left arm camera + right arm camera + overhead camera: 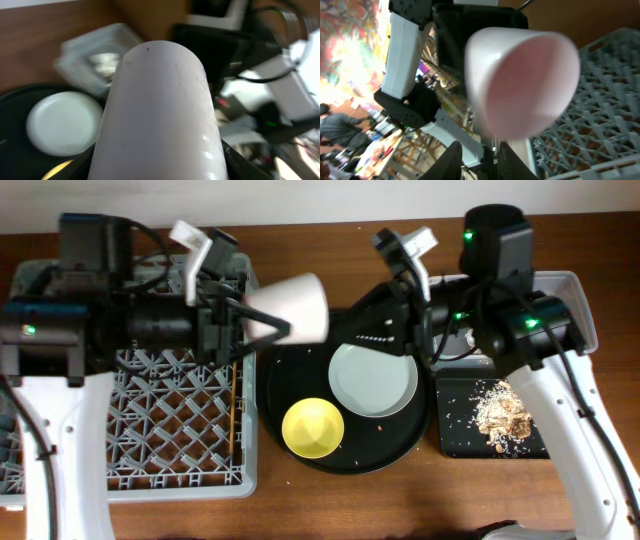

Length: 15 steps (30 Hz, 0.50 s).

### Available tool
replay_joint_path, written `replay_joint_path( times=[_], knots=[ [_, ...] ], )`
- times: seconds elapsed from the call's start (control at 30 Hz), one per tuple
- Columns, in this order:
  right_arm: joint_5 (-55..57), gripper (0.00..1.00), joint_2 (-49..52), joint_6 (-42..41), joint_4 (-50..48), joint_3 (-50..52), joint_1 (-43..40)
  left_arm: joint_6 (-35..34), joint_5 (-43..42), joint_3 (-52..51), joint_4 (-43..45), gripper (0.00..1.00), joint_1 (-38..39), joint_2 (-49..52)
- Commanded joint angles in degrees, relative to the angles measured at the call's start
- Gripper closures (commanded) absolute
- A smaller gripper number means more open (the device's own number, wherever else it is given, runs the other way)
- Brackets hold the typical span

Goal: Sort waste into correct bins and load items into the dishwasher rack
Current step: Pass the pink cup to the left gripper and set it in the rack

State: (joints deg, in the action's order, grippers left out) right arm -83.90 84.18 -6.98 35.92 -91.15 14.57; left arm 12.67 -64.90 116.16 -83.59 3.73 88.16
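Next, my left gripper lets go of the pink cup in the grey dishwasher rack [223, 367] next to the upper end of the wooden chopsticks.
My left gripper [265, 318] is shut on the pink cup [295, 305] and holds it on its side in the air, between the grey dishwasher rack [180, 420] and the round black tray [400, 445]. In the left wrist view the cup [160, 110] fills the middle of the frame, with a dark finger on each side. My right gripper [352, 330] hovers just right of the cup's mouth. In the right wrist view the cup's open mouth [525, 80] faces the camera above the right gripper [485, 150], which stands slightly open with nothing between its fingers.
The pale plate [373, 378] and yellow bowl [313, 427] lie on the round tray. Food scraps [505, 415] sit in the black rectangular tray [460, 430]. The clear tub [580, 285] stands behind it. Wooden chopsticks [237, 410] lie along the rack's right side.
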Motion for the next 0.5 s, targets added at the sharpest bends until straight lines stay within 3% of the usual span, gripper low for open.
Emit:
replay_joint_path(
  times=[0.0, 0.07, 0.13, 0.2, 0.27, 0.47],
  knots=[
    [1.25, 0.72, -0.33, 1.05, 2.71, 0.09, -4.00, -2.08, 20.76, 0.24, -2.69, 0.65, -4.92, -0.55],
    [16.74, 0.68, -0.33, 5.77, 15.39, 0.24, -6.03, -8.59, 41.07, 0.13, -5.97, 0.66, -5.40, -0.55],
    [36.92, 0.68, -0.31, 9.84, 26.99, 0.24, -5.92, -13.84, 50.49, -1.84, -5.70, 0.66, -5.40, -0.52],
    [48.59, 0.68, -0.31, 9.79, 32.87, 0.24, -5.92, -14.88, 51.43, -7.34, -1.64, 0.65, -5.40, -0.48],
    [52.94, 0.67, -0.31, 9.79, 34.91, 0.26, -5.92, -16.61, 51.43, -15.72, 5.38, 0.66, -5.40, -0.48],
    [53.11, 0.66, -0.28, 9.79, 35.50, 0.39, -5.92, -19.54, 53.62, -38.03, 26.86, 0.65, -5.40, -0.37]
  ],
)
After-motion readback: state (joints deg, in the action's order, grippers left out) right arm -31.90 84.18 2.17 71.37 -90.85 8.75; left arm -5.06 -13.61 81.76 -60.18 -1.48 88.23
